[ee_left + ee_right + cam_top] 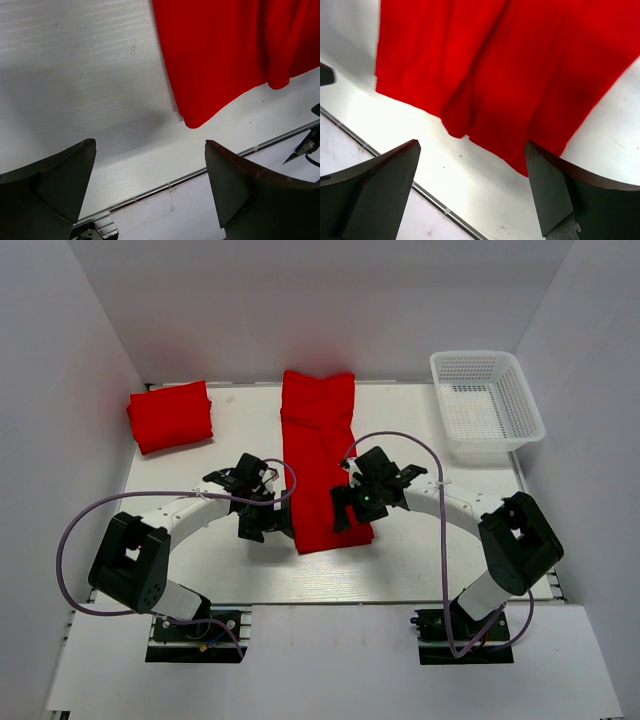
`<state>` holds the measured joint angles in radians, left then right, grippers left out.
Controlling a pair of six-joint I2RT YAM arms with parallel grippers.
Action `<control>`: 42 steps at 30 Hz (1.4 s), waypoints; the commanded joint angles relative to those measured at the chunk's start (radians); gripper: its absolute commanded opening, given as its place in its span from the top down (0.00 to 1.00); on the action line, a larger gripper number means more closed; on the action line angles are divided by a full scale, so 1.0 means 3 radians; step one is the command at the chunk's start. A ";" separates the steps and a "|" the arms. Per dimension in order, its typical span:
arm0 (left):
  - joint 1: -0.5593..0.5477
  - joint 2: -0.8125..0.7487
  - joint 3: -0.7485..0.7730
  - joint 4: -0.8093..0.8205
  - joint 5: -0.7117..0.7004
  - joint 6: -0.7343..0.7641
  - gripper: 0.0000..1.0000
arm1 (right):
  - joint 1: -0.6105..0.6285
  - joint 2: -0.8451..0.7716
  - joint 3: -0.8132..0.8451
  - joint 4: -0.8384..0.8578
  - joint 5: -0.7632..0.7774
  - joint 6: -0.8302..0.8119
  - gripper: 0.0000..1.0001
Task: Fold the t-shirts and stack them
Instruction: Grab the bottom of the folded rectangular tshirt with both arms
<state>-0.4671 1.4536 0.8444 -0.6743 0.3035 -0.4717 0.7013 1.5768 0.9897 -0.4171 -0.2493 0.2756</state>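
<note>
My right gripper is facing a loose fold bunched up at the red t-shirt's near hem, so it should pinch the fold's end [456, 128] and smooth it out before it takes the t-shirt's corner.
A red t-shirt [318, 445] lies folded into a long narrow strip down the middle of the table, running from the back wall toward me. A second red t-shirt [170, 416] lies folded small at the back left. My left gripper [255, 525] hovers open and empty at the strip's near left corner; its wrist view shows that corner [220, 55] ahead of its fingers [50, 185]. My right gripper [345, 512] hovers open and empty over the strip's near right edge; its wrist view shows the hem [500, 75] between and beyond its fingers [560, 185].
A white lattice basket [487, 405] stands at the back right, nothing visible in it. White walls close the back and sides. The table's near edge [165, 186] runs just below the strip's hem. Purple cables loop from both arms.
</note>
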 commanded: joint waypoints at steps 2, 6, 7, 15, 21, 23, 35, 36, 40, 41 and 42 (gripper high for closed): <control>-0.0013 -0.0003 0.0074 -0.0038 0.0021 0.0013 0.00 | -0.0006 -0.0107 -0.0078 -0.0026 0.0064 0.0180 0.10; -0.0013 0.0028 0.0074 -0.0038 0.0021 0.0013 0.00 | -0.0006 -0.0041 -0.0149 -0.0026 0.0054 0.0262 0.10; -0.0013 0.0028 0.0074 -0.0038 0.0021 0.0013 0.00 | -0.0016 -0.0036 -0.0144 -0.0026 0.0059 0.0268 0.10; -0.0013 0.0028 0.0105 -0.0038 0.0021 0.0043 0.00 | -0.0057 0.0108 -0.0093 0.0020 0.0079 0.0303 0.11; -0.0013 0.0028 0.0136 -0.0038 -0.0009 0.0043 0.00 | -0.0103 0.0159 -0.0078 0.0010 0.0038 0.0329 0.36; -0.0013 -0.0003 0.0136 -0.0038 -0.0009 0.0043 0.00 | -0.0113 0.0159 -0.0088 0.0010 0.0043 0.0349 0.59; -0.0013 -0.0075 0.0105 -0.0069 -0.0071 0.0043 0.00 | -0.0119 0.0062 -0.0098 0.0107 -0.0283 0.0125 1.00; -0.0013 -0.0075 0.0105 -0.0069 -0.0071 0.0043 0.00 | -0.0103 0.0052 -0.0093 0.0107 -0.0304 0.0079 1.00; -0.0013 -0.0075 0.0075 -0.0069 -0.0071 0.0043 0.00 | -0.0088 0.0021 -0.0012 0.0184 -0.0437 -0.0095 1.00; -0.0013 -0.0075 0.0074 -0.0069 -0.0071 0.0043 0.00 | -0.0088 0.0021 0.0014 0.0174 -0.0437 -0.0116 1.00; -0.0013 -0.0075 0.0074 -0.0069 -0.0071 0.0043 0.00 | -0.0078 0.0061 0.0065 0.0168 -0.0447 -0.0187 1.00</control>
<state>-0.4671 1.4685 0.8520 -0.6933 0.2932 -0.4679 0.6685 1.6222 0.9573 -0.3916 -0.3374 0.2848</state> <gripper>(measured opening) 0.997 0.011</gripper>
